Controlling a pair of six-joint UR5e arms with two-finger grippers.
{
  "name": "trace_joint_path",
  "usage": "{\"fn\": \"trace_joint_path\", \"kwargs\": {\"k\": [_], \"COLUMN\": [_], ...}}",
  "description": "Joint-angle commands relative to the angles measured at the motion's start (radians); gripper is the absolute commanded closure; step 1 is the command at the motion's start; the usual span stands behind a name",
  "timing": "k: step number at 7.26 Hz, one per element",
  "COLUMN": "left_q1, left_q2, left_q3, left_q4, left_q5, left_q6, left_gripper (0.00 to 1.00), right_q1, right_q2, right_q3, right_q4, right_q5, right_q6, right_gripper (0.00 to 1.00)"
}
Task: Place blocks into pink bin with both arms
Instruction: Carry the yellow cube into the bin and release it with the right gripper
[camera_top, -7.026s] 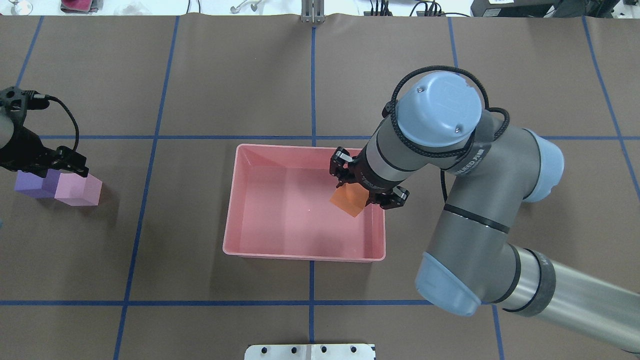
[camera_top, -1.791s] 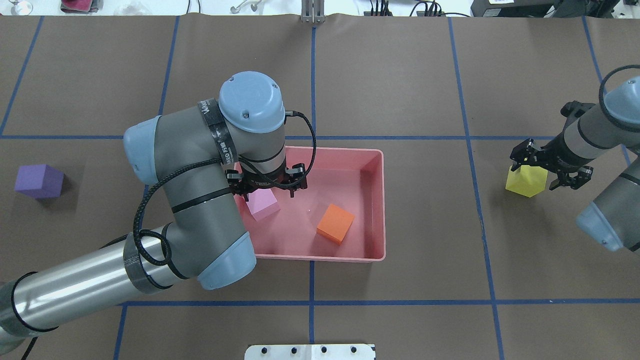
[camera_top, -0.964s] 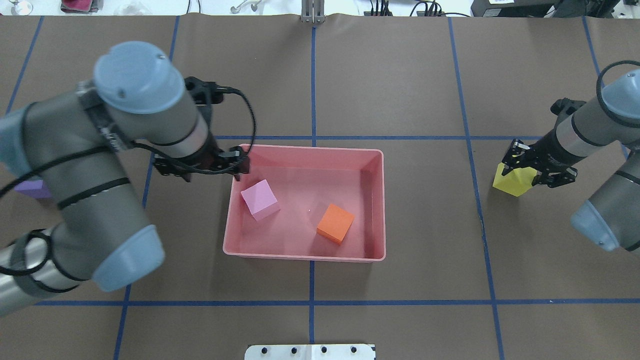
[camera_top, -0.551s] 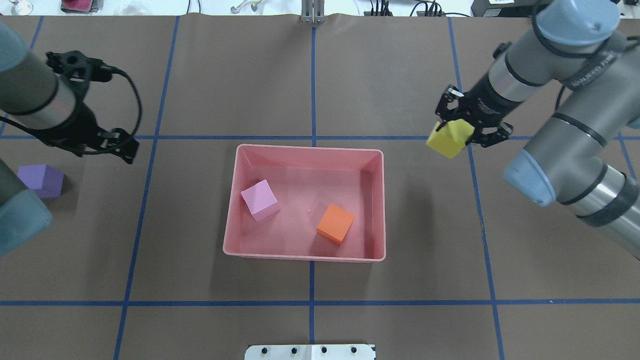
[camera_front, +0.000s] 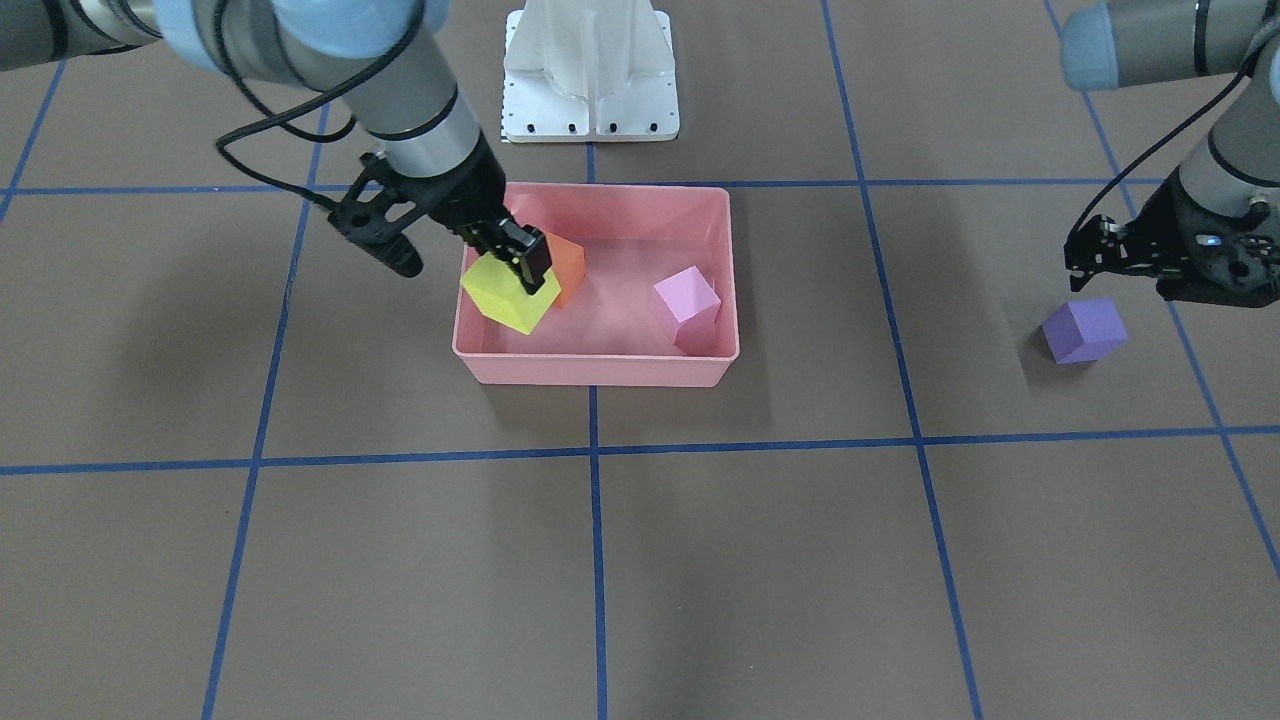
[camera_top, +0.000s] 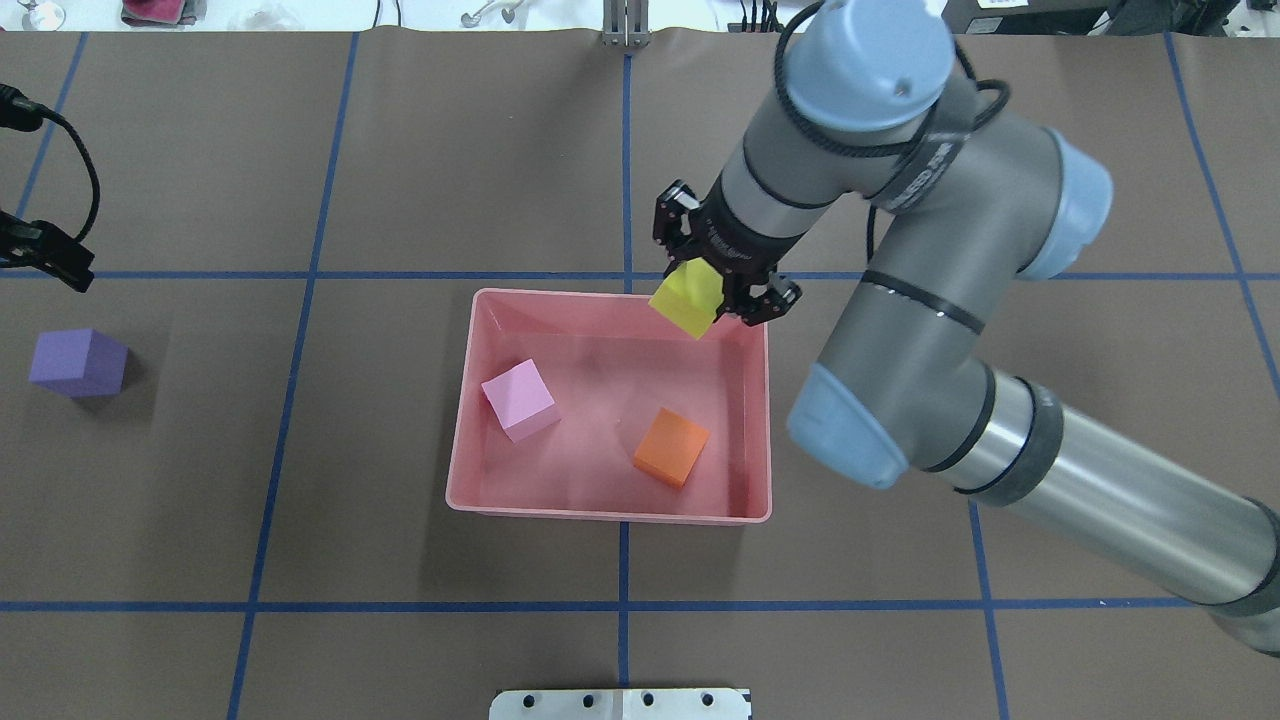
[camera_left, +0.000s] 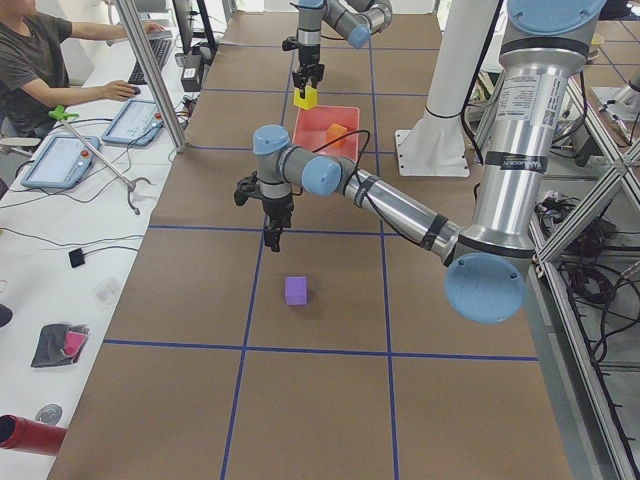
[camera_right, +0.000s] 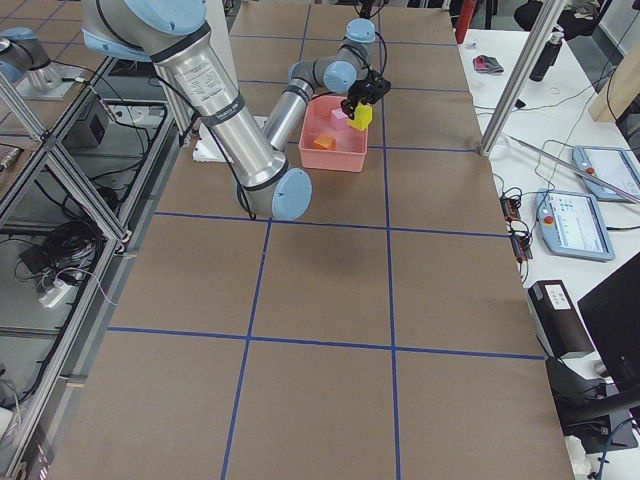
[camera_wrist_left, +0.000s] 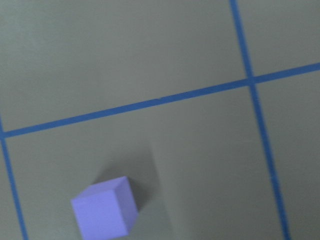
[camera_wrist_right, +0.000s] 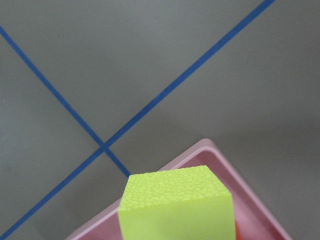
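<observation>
My left gripper should close on the opposite sides of the purple cube (camera_front: 1083, 326) (camera_wrist_left: 104, 210), because this block still lies on the table outside the pink bin.
The pink bin (camera_top: 610, 515) holds the light pink cube (camera_top: 520, 398) and the orange cube (camera_top: 672, 446). My right gripper (camera_top: 700, 285) is shut on the yellow cube (camera_top: 688, 302) and holds it in the air over the bin's far right corner; it also shows in the front view (camera_front: 510, 292) and the right wrist view (camera_wrist_right: 177, 207). The purple cube (camera_top: 78, 362) lies on the table at far left. My left gripper (camera_front: 1160, 275) hovers open and empty just beyond the purple cube (camera_front: 1085, 332), which also shows in the left wrist view (camera_wrist_left: 105, 212).
The table is brown paper with blue tape grid lines. The white pedestal base (camera_front: 590, 70) stands on the robot's side of the bin (camera_front: 595, 370). An operator (camera_left: 40, 50) sits at a side desk with tablets, off the table.
My right arm has carried the yellow cube leftward from beside the bin to above its far right corner. My left arm has moved further left, nearly out of the overhead view.
</observation>
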Motion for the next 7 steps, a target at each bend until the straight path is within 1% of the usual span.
{"fn": "trace_joint_path", "kwargs": {"k": [1,2,3,7], "left_q1": [-0.026,-0.026,-0.026,-0.028], "left_q2": [0.016,0.016,0.015,0.018], "left_q3": [0.051,0.051,0.051,0.082], "left_q4": [-0.07,-0.07,-0.07,-0.07], "left_q5": [-0.028,-0.028,-0.028,-0.025], "left_q6": [0.027,0.024,0.016,0.03], "left_gripper": [0.01,0.01,0.01,0.01], "right_q1": [-0.108,-0.126,-0.136,-0.133], "right_q2": [0.01,-0.004,-0.021,-0.028], "right_q3": [-0.025,-0.043,-0.042,-0.082], "right_q4": [-0.001,-0.001,-0.001,-0.001], "right_q5": [-0.089,-0.105,-0.106,-0.125], "right_q6": [0.023,0.022,0.02,-0.003], "right_gripper": [1.0,1.0,1.0,1.0]}}
